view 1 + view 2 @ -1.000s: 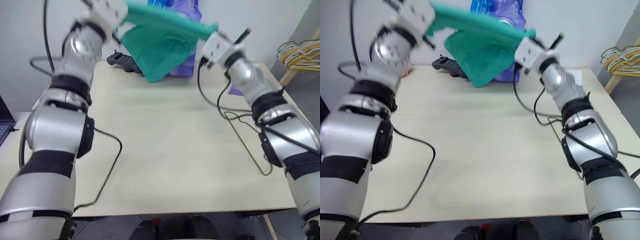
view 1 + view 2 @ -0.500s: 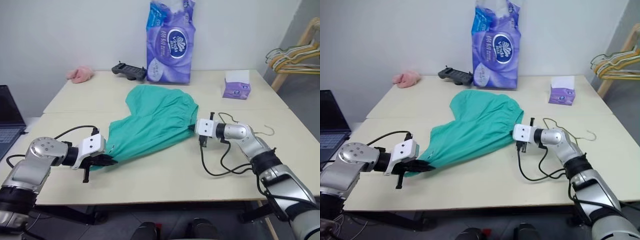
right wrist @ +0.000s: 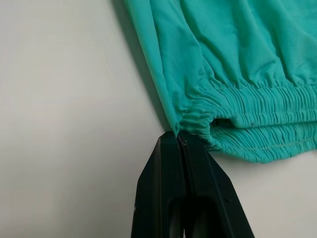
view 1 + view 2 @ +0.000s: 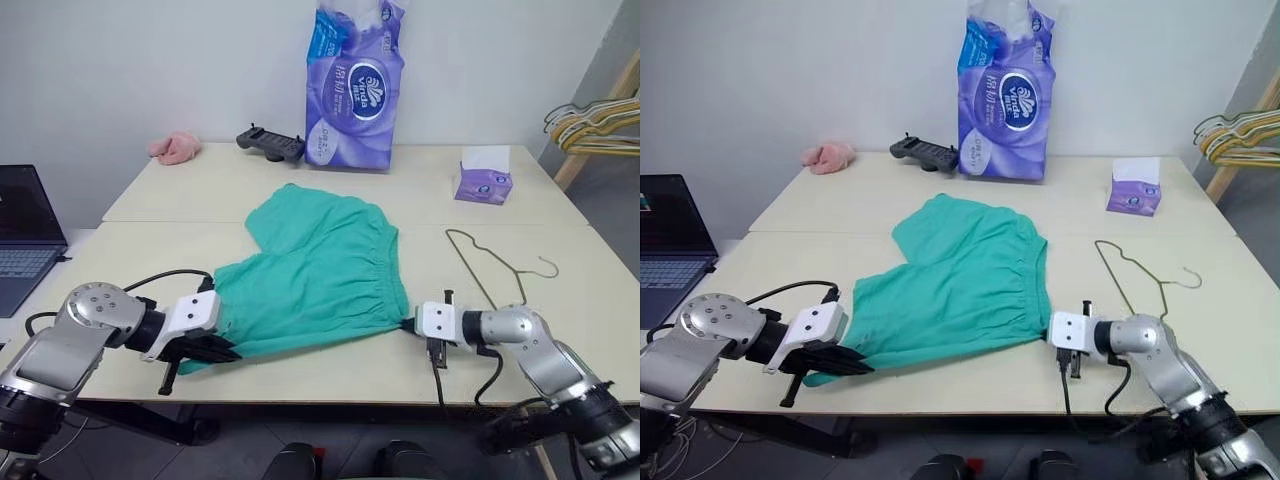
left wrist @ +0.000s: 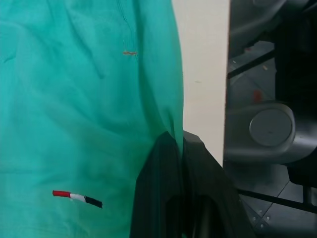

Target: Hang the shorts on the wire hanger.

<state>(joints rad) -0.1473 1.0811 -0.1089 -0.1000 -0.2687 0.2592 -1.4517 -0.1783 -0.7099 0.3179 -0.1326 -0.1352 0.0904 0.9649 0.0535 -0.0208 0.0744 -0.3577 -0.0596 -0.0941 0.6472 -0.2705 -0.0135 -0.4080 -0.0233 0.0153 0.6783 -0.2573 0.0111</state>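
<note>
My right gripper needs to release the corner of the shorts' waistband on the bare table just inside its front edge (image 4: 423, 378).
The teal-green shorts (image 4: 315, 265) lie spread flat on the table, waistband toward the right. My left gripper (image 4: 226, 351) is shut on their near-left hem at the table's front edge; in the left wrist view the black fingers (image 5: 163, 163) pinch the fabric (image 5: 84, 99). My right gripper (image 4: 411, 324) is shut on the near corner of the gathered waistband (image 3: 237, 129), its fingertips (image 3: 171, 148) closed on the elastic. The wire hanger (image 4: 487, 265) lies flat on the table just right of the shorts, hook pointing right, a little beyond the right gripper.
At the back stand a tall purple tissue pack (image 4: 356, 90), a black controller (image 4: 270, 143), a pink cloth (image 4: 175, 148) and a small tissue box (image 4: 484, 178). A laptop (image 4: 25, 235) sits at the left. Bunched hangers (image 4: 595, 115) hang at the far right.
A second ago both grippers held the shorts up in the air. They have come down and back, laying the shorts on the table; lately the right gripper drew the waistband nearer the front edge.
</note>
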